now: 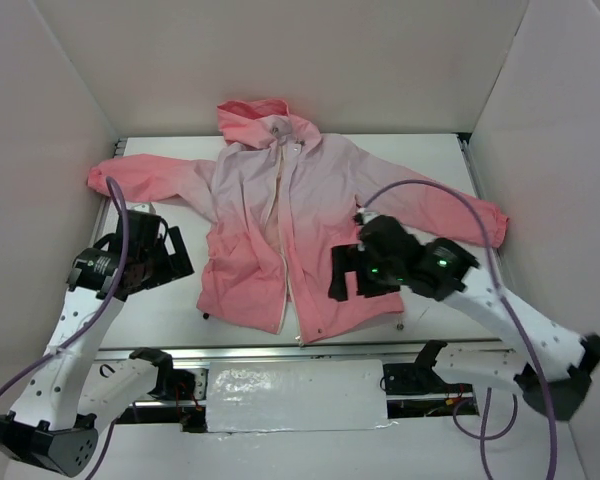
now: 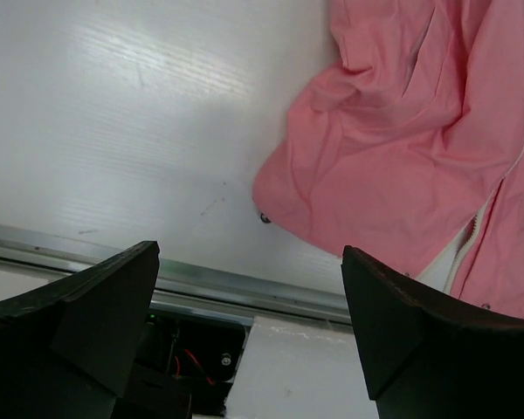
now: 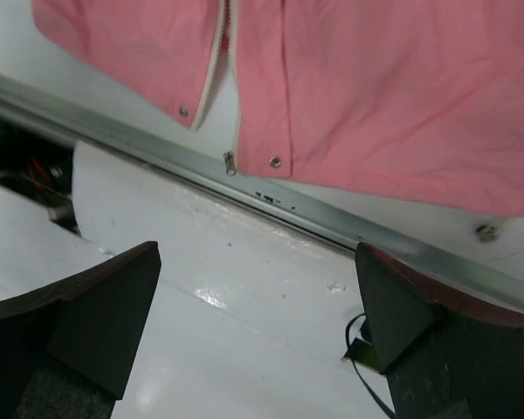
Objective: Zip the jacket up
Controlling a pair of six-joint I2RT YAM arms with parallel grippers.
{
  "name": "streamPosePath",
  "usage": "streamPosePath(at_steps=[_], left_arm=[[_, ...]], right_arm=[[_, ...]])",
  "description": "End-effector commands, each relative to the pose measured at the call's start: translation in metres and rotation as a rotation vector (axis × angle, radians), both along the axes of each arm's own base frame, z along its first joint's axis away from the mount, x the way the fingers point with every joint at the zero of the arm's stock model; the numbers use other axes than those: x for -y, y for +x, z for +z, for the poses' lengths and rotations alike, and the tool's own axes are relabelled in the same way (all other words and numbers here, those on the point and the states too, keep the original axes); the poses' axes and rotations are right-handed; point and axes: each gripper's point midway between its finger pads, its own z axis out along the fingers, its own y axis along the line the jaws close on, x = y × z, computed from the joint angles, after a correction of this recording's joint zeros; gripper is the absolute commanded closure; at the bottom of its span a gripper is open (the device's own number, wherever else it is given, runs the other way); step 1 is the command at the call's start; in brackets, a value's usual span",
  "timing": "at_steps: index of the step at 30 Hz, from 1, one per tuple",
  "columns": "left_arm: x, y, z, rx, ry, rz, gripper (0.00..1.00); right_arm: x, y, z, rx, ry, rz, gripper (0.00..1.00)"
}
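My right gripper will grab the jacket's hem at the metal snap [image 1: 317,334] [image 3: 269,166], next to the zipper's metal pull.
The jacket [image 1: 310,215] lies flat on the table, hood at the far side, coral-pink at the hem and pale lilac at the chest. Its cream zipper [image 1: 283,250] runs down the middle and is open. In the right wrist view the hem [image 3: 375,96] shows with the zipper's bottom end and metal pull [image 3: 230,162] near the table's metal edge. My left gripper [image 1: 175,255] is open and empty, left of the hem's left corner [image 2: 284,196]. My right gripper [image 1: 342,272] is open and empty, above the jacket's lower right panel.
A metal rail [image 3: 332,229] runs along the table's near edge, with a white padded strip [image 1: 295,395] below it. White walls close in the table on three sides. The jacket's sleeves reach out to the left [image 1: 130,180] and right [image 1: 470,215].
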Motion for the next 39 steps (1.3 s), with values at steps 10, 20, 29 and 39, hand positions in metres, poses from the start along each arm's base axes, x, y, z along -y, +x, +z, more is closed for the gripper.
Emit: streamPosePath(at_steps=[10, 20, 29, 39], left_arm=[[0.018, -0.013, -0.001, 0.016, -0.109, -0.036, 0.01], [0.013, -0.022, -0.003, 0.001, -0.094, -0.034, 0.01], [0.013, -0.025, -0.004, -0.001, -0.092, -0.041, 0.01], [0.037, -0.028, -0.01, -0.002, -0.207, -0.12, 0.02]], right_arm=[[-0.085, 0.0, -0.119, -0.062, -0.304, -0.03, 0.06], [-0.082, -0.015, -0.198, -0.155, -0.404, -0.03, 0.12], [-0.081, -0.028, -0.234, -0.212, -0.392, -0.016, 0.53], [-0.101, -0.03, -0.219, -0.199, -0.218, -0.005, 1.0]])
